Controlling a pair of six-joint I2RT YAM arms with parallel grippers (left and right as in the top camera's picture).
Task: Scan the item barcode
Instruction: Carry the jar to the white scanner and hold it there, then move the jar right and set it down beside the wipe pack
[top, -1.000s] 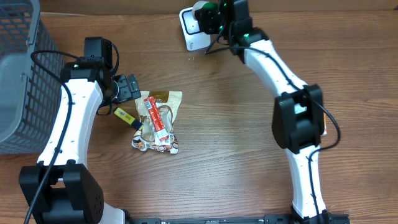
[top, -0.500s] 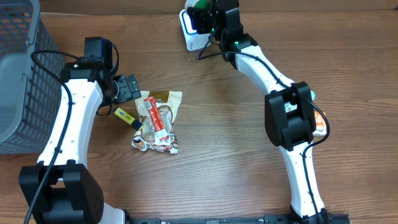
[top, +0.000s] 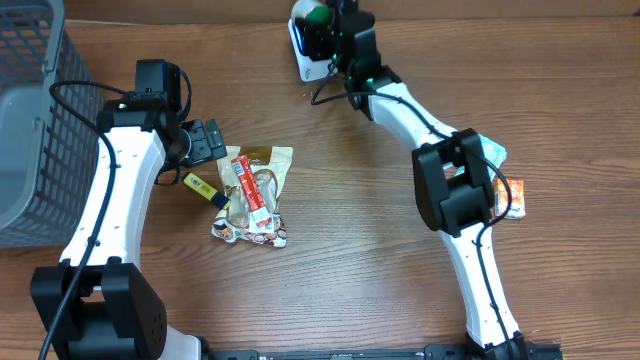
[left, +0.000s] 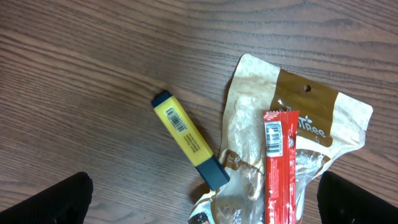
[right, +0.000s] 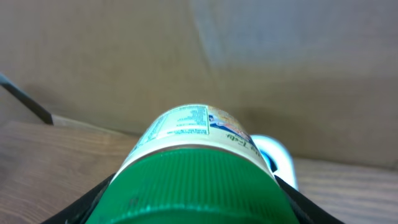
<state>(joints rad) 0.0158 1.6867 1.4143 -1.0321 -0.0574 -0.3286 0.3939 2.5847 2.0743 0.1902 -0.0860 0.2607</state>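
Observation:
The robot's right gripper should release the green-capped bottle on the bare table (top: 472, 179) next to the light blue packet.
A white-labelled bottle with a green ribbed cap (right: 193, 180) fills the right wrist view, and my right gripper (right: 196, 208) is shut on it, a dark finger (right: 84, 208) on each side. In the overhead view the bottle (top: 318, 14) is held at the table's far edge, right over the white barcode scanner (top: 304, 64); the scanner's white rim (right: 277, 152) peeks out behind the bottle. My left gripper (top: 206, 140) stands wide open above a yellow highlighter (left: 188, 139) with its barcode facing up, holding nothing.
Beside the highlighter lies a brown-and-clear snack pouch (left: 298, 118) with a red bar (left: 280, 165) on top. A grey mesh basket (top: 25, 120) stands at the left edge. Two small packets (top: 510, 196) lie by the right arm's elbow.
My right arm has swung the bottle a little way leftward along the far edge, keeping it over the scanner. The left arm and the items below it have not moved.

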